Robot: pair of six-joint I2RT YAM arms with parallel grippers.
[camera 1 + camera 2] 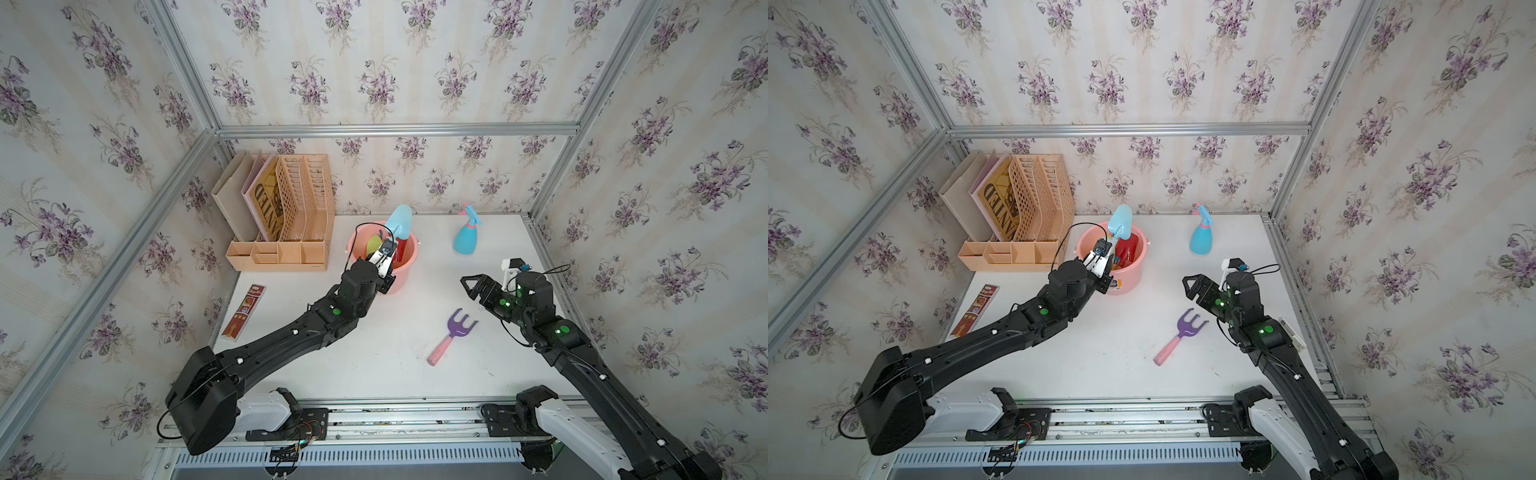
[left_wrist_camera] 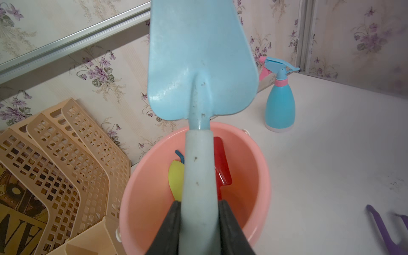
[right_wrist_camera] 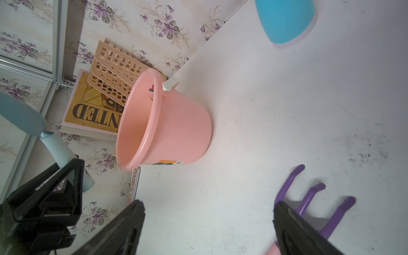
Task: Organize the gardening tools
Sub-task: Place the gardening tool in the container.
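Note:
Next, my left gripper releases the light-blue trowel on top of the red trowel inside the pink bucket [image 1: 398, 250] [image 2: 219, 174].
My left gripper [image 2: 199, 202] is shut on the pale handle of the light-blue trowel [image 2: 201, 66]. It holds the trowel blade-up over the pink bucket [image 2: 262, 165]. Inside the bucket lie a red trowel [image 2: 221, 163], a yellow-green trowel [image 2: 175, 178] and the tip of a blue fork [image 2: 180, 155]. A purple fork [image 1: 459, 328] with a pink handle lies flat on the white table. My right gripper [image 1: 469, 289] hovers open and empty just beyond the fork's tines [image 3: 309, 198]. The light-blue spray bottle [image 1: 466, 237] stands upright at the back.
A tan file organizer [image 1: 286, 216] holding a "WANTED" booklet stands in the back left corner, beside the bucket. A long red-brown box [image 1: 245, 311] lies along the table's left edge. Wallpapered walls with aluminium rails close in three sides.

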